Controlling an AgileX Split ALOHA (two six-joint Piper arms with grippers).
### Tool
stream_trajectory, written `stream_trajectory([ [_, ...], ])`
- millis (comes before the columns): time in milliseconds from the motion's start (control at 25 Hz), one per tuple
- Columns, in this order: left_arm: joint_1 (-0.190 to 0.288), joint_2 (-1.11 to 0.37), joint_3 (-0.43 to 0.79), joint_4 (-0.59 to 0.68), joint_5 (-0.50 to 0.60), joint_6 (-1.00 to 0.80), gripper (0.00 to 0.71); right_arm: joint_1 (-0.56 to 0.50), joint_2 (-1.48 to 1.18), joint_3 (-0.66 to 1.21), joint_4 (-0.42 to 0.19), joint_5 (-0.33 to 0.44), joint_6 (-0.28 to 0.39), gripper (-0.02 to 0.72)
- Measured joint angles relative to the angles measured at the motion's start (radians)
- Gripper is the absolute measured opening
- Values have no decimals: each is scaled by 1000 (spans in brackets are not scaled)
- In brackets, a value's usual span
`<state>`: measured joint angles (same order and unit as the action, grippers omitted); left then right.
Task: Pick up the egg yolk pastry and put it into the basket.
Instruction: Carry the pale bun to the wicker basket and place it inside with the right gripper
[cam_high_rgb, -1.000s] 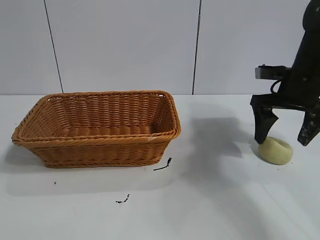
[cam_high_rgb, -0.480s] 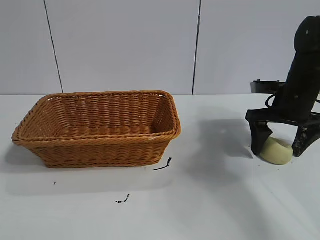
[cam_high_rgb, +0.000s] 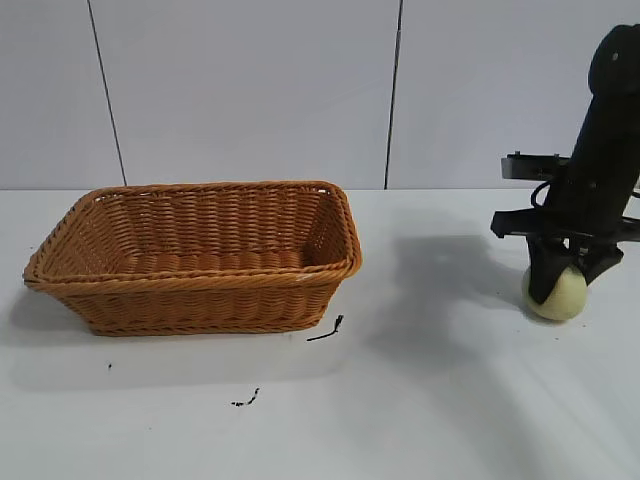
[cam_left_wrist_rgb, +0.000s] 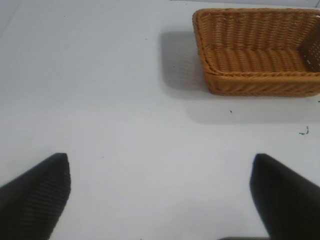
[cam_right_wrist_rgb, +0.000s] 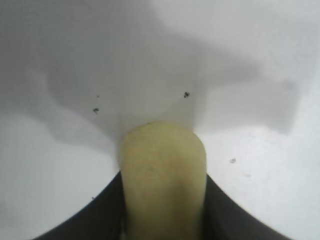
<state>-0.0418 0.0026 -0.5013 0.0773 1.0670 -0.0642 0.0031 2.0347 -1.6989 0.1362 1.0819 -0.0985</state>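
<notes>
I will let go of the egg yolk pastry with my right gripper on the bottom of the basket, behind the middle of its front rim (cam_high_rgb: 238, 252).
The egg yolk pastry (cam_high_rgb: 560, 294) is a pale yellow-green lump at the table's right side. My right gripper (cam_high_rgb: 561, 285) is shut on it, one finger on each side, with the pastry standing on edge just at the table surface. In the right wrist view the pastry (cam_right_wrist_rgb: 163, 177) fills the gap between the two black fingers (cam_right_wrist_rgb: 100, 220). The orange-brown wicker basket (cam_high_rgb: 196, 254) stands at the left of the table and holds nothing that I can see. It also shows in the left wrist view (cam_left_wrist_rgb: 260, 50). My left gripper (cam_left_wrist_rgb: 160, 195) is open, above bare table, far from the basket.
Two small black scraps lie on the white table in front of the basket, one (cam_high_rgb: 327, 330) near its right corner and one (cam_high_rgb: 246, 399) nearer the front. A grey panelled wall (cam_high_rgb: 250, 90) stands behind the table.
My right gripper came down around the pastry and closed on it. The pastry turned from lying flat to standing on edge between the fingers.
</notes>
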Motion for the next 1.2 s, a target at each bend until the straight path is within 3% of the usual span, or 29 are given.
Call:
stream_trajectory([
  [160,0,0,0,0,0,0,696,60,-19,-127,-29,73,18,200],
  [400,0,0,0,0,0,0,696,185,3,-262,-68,98,76,200],
  [800,0,0,0,0,0,0,696,451,188,-509,-68,129,90,199],
  [920,0,0,0,0,0,0,696,520,255,-549,-66,105,99,199],
  [1200,0,0,0,0,0,0,696,599,381,-554,-64,-77,99,199],
])
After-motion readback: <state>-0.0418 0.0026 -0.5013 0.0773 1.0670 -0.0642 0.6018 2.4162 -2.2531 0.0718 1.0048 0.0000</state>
